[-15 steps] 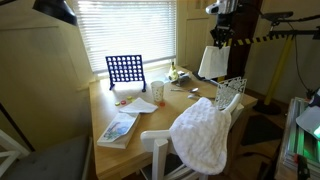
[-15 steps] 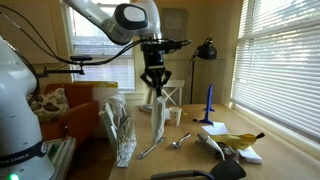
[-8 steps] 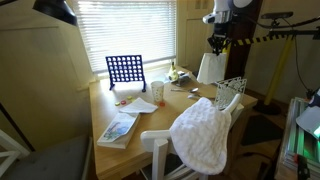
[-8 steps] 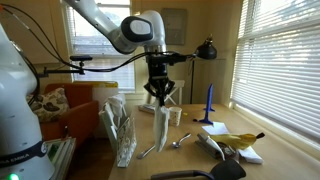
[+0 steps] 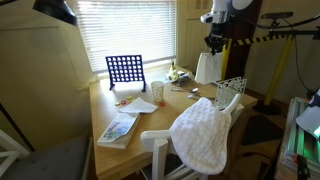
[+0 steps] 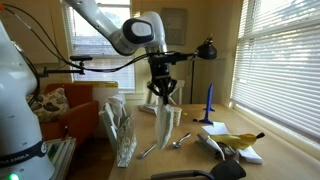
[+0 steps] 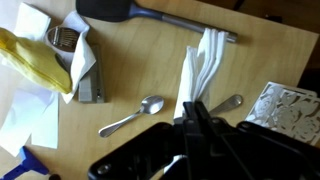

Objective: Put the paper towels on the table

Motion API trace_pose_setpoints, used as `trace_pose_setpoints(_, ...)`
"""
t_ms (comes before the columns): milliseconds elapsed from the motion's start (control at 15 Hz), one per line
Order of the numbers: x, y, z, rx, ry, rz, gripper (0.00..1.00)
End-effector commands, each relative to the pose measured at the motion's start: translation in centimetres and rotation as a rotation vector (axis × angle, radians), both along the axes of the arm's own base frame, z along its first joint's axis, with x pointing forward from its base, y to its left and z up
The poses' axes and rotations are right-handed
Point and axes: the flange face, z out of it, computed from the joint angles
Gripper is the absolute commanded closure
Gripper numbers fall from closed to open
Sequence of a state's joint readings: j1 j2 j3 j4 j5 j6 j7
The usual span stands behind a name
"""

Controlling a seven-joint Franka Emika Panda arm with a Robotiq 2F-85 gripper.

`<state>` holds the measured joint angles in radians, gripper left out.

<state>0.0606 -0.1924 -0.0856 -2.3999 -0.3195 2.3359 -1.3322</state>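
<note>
My gripper will release the paper towels over the spoons on the wooden table (image 5: pixel 191 92) (image 7: pixel 168 127), just past the wire basket. The towels now hang above the table's far end.
My gripper (image 5: pixel 213 44) is shut on the top edge of the paper towels (image 5: pixel 206 68), a plain white sheet that hangs down from the jaws above the far end of the tan wooden table (image 5: pixel 180 104). It also shows in an exterior view, where the gripper (image 6: pixel 162 97) holds the towels (image 6: pixel 165 127) with their lower end near the tabletop (image 6: pixel 190 155). In the wrist view the shut jaws (image 7: pixel 196 112) pinch the white folds (image 7: pixel 198 68) over the table (image 7: pixel 130 70).
A bumpy white cloth (image 5: pixel 203 135) drapes a chair back. A blue grid game (image 5: pixel 125 70), a white cup (image 5: pixel 158 91), a book (image 5: pixel 118 129), two spoons (image 7: pixel 135 113), a black spatula (image 7: pixel 150 13), a banana (image 7: pixel 40 62) and a wire basket (image 5: pixel 229 94) sit on the table.
The gripper with the hanging towels has moved a little further over the table, toward the window side in one exterior view. Nothing else moved.
</note>
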Motion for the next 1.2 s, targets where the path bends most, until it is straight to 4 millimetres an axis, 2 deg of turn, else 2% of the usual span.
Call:
trace_pose_setpoints(0, 3.1, 0.8, -0.1, -0.051, -0.105, 0.034, 0.99)
trace_pose_setpoints(467, 9.0, 1.9, -0.9, -0.128, -0.235, 0.062, 0.99)
trace_pose_setpoints(800, 13.7, 1.4, -2.1, -0.156, -0.288, 0.048, 0.99)
trace_pose_setpoints(933, 15.0, 1.6, -3.2, -0.142, -0.283, 0.044, 0.99)
trace_pose_setpoints(1133, 15.9, 2.8, -6.1, -0.120, -0.240, 0.071, 0.99)
